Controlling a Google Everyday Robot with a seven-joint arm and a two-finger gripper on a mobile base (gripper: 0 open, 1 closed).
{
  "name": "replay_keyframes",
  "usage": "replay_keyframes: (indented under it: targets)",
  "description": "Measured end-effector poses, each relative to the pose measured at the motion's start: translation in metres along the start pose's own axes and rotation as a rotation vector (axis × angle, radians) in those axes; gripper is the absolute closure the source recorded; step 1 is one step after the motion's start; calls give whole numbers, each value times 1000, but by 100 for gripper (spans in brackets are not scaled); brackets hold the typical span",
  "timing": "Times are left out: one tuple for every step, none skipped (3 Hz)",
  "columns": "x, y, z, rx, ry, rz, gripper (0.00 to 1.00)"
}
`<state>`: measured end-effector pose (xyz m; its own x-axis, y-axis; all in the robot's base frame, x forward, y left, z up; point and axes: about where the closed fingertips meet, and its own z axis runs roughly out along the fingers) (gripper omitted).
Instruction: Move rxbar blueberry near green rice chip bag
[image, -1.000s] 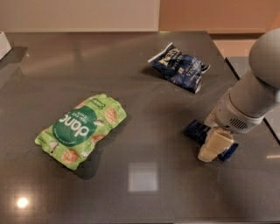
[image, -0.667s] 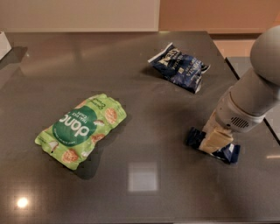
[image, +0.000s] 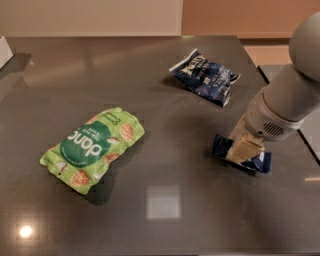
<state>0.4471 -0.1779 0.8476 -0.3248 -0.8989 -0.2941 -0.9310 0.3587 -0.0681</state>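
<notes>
Next, I release the rxbar blueberry on the table (image: 158, 143) against the end of the green rice chip bag that is nearest my arm. The bar is now far from that bag.
The rxbar blueberry (image: 222, 145) is a small dark navy wrapper on the dark table at the right. My gripper (image: 244, 150) comes down on its middle from the right, its cream fingers (image: 247, 146) closed across the bar, so that only the bar's two ends show. The green rice chip bag (image: 93, 148) lies flat at the left centre of the table, far to the left of the gripper and bar.
A navy-and-white chip bag (image: 206, 76) lies at the back right, behind the gripper. The table's right edge (image: 280, 100) runs close beside my arm. A white object (image: 4, 50) sits at the far left edge.
The gripper has closed down over the bar's middle. Gripper and bar have shifted slightly toward the back of the table. Both bags are unmoved.
</notes>
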Motion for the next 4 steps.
replay_keyframes:
  targets:
    - [-33,2,-11,-10,-43,-52,100]
    - [-74,11,-9,-38,-82,-114,100]
    - [-118,21,5,-83,-116,-172,100]
    - [-146,30,20,-121,-134,-208,100]
